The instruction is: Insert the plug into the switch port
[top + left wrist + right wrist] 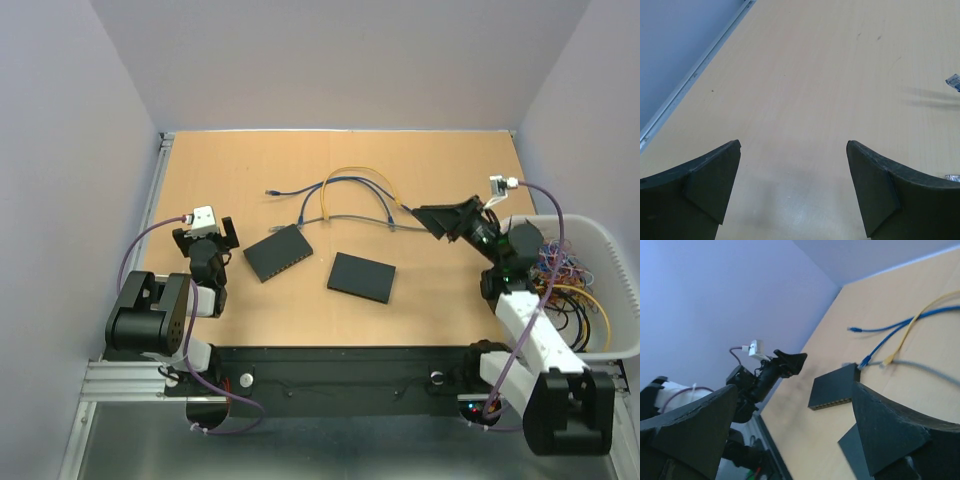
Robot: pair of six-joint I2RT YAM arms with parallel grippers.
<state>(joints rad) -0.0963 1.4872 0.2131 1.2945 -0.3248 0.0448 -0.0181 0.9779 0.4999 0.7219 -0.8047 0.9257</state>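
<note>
The blue plug [272, 193] [953, 81] nearest the metal rail, at the blue cable's end farther outward than the grey plug, will be gripped by my left gripper.
Two black switches lie mid-table: the left one [279, 252] shows its row of ports in the right wrist view [832, 387], and the right one [361, 277] lies flat beside it. Loose blue [340, 182], yellow [362, 172] and grey [350, 217] cables lie behind them. A blue plug [303, 218] rests at the left switch's far corner [864, 361], with a yellow plug [887, 360] next to it. My left gripper [206, 243] is open and empty, low over bare table [793, 150] left of the switches. My right gripper [432, 222] is open and empty [795, 390], raised at the cables' right end.
A white bin [600, 232] full of tangled cables stands at the right edge beside the right arm. Another blue plug [270, 192] lies further back left. A metal rail [690, 80] borders the table's left side, with walls around.
</note>
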